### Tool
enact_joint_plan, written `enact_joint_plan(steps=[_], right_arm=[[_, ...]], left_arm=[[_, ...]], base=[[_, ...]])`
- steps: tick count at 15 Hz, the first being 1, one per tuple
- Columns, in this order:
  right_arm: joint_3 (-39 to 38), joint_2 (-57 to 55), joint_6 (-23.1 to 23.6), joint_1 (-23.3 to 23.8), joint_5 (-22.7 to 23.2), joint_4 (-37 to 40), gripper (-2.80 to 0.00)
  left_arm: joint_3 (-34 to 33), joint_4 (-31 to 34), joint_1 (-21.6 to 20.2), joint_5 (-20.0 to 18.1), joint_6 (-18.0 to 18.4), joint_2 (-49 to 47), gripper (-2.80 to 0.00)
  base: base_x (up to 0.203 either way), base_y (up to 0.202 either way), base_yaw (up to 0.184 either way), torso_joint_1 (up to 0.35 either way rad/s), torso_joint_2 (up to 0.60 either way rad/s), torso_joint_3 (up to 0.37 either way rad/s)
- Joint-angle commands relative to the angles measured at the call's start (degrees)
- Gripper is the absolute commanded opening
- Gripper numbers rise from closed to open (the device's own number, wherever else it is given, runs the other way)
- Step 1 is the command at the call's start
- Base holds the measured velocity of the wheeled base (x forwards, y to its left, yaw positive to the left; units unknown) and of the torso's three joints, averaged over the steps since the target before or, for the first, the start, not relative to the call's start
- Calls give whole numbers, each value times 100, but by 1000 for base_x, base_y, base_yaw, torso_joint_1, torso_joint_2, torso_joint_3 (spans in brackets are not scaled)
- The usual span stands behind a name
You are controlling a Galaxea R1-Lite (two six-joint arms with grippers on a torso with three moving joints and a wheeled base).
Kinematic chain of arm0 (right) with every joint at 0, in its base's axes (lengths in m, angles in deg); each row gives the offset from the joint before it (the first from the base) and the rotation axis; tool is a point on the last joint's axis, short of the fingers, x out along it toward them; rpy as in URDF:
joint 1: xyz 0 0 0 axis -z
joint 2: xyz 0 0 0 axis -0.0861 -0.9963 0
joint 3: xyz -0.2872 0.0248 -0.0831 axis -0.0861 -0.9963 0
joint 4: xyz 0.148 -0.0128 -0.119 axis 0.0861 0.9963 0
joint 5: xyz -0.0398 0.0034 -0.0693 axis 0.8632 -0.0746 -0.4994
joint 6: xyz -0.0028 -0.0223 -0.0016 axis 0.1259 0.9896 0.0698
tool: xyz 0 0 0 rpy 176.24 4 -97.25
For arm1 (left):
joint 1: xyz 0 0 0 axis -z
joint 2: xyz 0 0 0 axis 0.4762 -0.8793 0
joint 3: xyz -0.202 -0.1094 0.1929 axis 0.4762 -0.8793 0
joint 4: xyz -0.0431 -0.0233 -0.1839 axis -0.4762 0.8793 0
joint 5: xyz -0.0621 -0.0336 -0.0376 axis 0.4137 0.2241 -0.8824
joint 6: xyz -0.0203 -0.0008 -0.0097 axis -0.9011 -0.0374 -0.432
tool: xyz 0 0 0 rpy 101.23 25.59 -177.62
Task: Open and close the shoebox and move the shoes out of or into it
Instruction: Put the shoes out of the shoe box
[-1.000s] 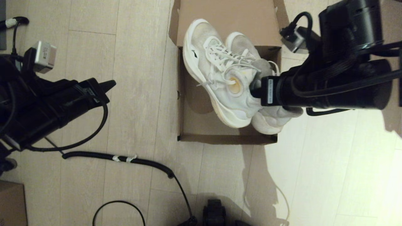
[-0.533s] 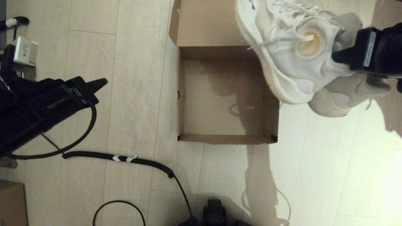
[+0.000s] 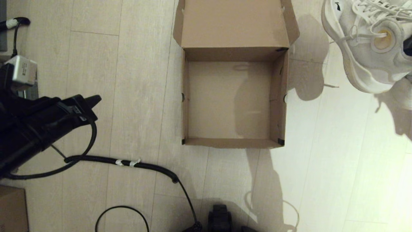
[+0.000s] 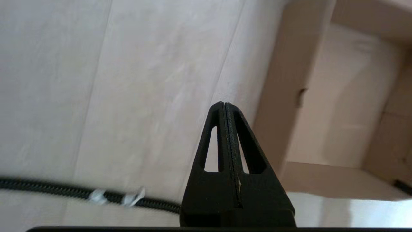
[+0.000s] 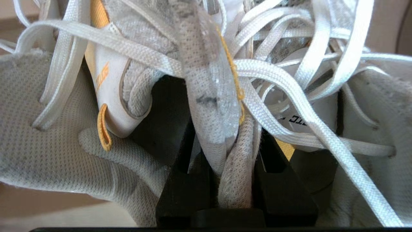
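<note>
My right gripper is to take the white shoes down. It will set them on the pale wood floor [image 3: 342,42] beside the folded-back lid of the shoebox.
The brown shoebox [image 3: 185,100] stands on the floor with its flap lid [image 3: 235,24] folded back and nothing inside. The white shoes [image 3: 363,51] hang in the air at the far right, clear of the box. My right gripper [image 5: 227,141] is shut on the mesh collars of both shoes [image 5: 206,80], one finger inside each; laces drape over it. In the head view only a sliver of that gripper shows at the right edge. My left gripper [image 3: 95,99] is shut and holds nothing, over the floor left of the box; its wrist view shows the shoebox wall [image 4: 289,90].
A black coiled cable [image 3: 128,163] with white tape lies on the floor in front of the box, and a thin cable loops near the bottom edge. A smaller brown carton [image 3: 11,209] sits at the bottom left corner. Pale wood floor surrounds the box.
My right gripper has lifted both shoes out of the box and carried them right, past its right wall. The left arm has drawn back slightly to the left.
</note>
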Motion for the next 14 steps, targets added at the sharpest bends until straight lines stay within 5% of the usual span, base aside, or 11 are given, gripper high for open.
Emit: enact_joint_plan(steps=[1,9,14], right_arm=[[-21,-274,7,115,-15,-216,-280],[98,-665,190,196,-23,-418,-280],[121,-2316,221,324,-353,-2720,-280]], left_arm=[[-107,-25,1,13,1,86,-280],[-151,-25,-61,31,19,159,-280],[-142,-17,-78,22,19,165,-280]], base=[[0,0,0,0,0,0],[0,0,0,0,0,0],[0,0,0,0,0,0]])
